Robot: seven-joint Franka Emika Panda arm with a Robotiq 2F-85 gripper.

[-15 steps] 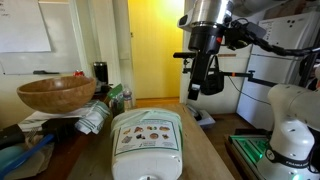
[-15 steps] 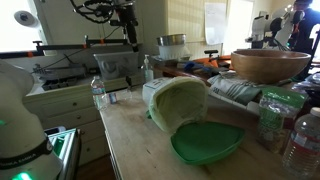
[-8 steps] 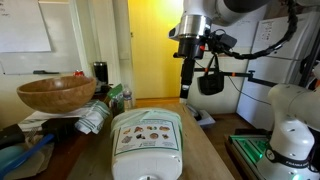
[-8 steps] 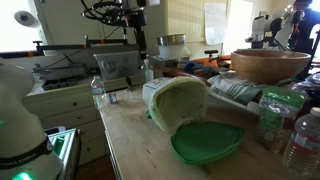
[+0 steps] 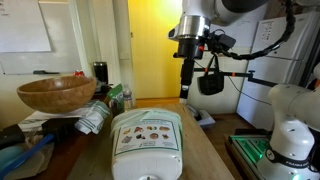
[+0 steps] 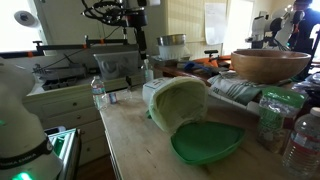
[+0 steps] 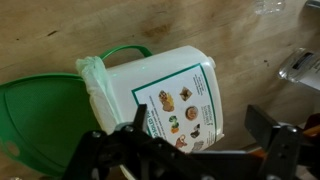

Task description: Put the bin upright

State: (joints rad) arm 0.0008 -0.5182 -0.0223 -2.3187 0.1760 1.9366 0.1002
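Observation:
The robot's gripper needs to next go to the bag-covered rim of the bin's opening [image 5: 148,112] [image 7: 109,95], at the middle of the label side, and close there.
The off-white bin [image 5: 148,145] lies on its side on the wooden table, label up; it also shows in an exterior view [image 6: 178,102] and in the wrist view [image 7: 160,95]. Its green lid [image 6: 207,142] hangs open and rests flat on the table; it also shows in the wrist view [image 7: 40,120]. A thin bag lines the bin's mouth. My gripper [image 5: 186,92] hangs high above the table beyond the bin and points down; it also shows in an exterior view [image 6: 141,50]. In the wrist view the gripper [image 7: 197,135] is open and empty, with the bin's label between its fingers far below.
A large brown wooden bowl [image 5: 55,93] sits on clutter beside the bin; it also shows in an exterior view [image 6: 270,65]. Plastic bottles [image 6: 300,140] stand near the lid. The white robot base [image 5: 290,130] is at the table's side. Bare table [image 6: 135,140] lies around the bin.
Between one second and half a second ago the gripper turned about its axis and shifted sideways above the table. Since then nothing has moved. The bin lies unchanged.

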